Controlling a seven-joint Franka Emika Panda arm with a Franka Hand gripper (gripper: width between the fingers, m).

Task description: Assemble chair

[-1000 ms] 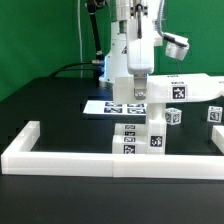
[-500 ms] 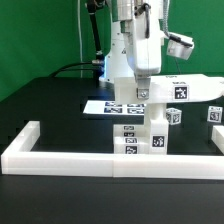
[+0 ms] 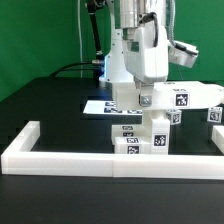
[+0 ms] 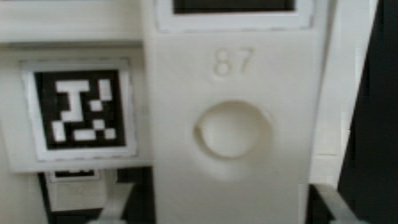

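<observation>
I am going to use my gripper to set the long white bar down on the chair's upright post and tagged blocks (image 3: 163, 107). The bar is now level just above the chair.
In the exterior view my gripper (image 3: 147, 97) is shut on one end of a long white tagged bar (image 3: 188, 97). The bar reaches out level toward the exterior view's right. Just below it stands the partly joined chair (image 3: 138, 140), a stack of white tagged blocks with an upright post (image 3: 157, 126) under the gripper. The wrist view is filled by the held bar's face (image 4: 231, 110), with an embossed number and a round dimple. A tagged part (image 4: 84, 108) lies beside it. A grey finger (image 4: 349, 203) shows at the bar's edge.
A low white border rail (image 3: 60, 154) runs along the front and turns back at both ends. The marker board (image 3: 100, 106) lies flat behind the chair. Loose tagged white parts (image 3: 214, 114) sit at the exterior view's right. The robot base (image 3: 115, 65) stands behind.
My gripper and the bar have shifted toward the exterior view's right and come down a little, closer to the upright post.
</observation>
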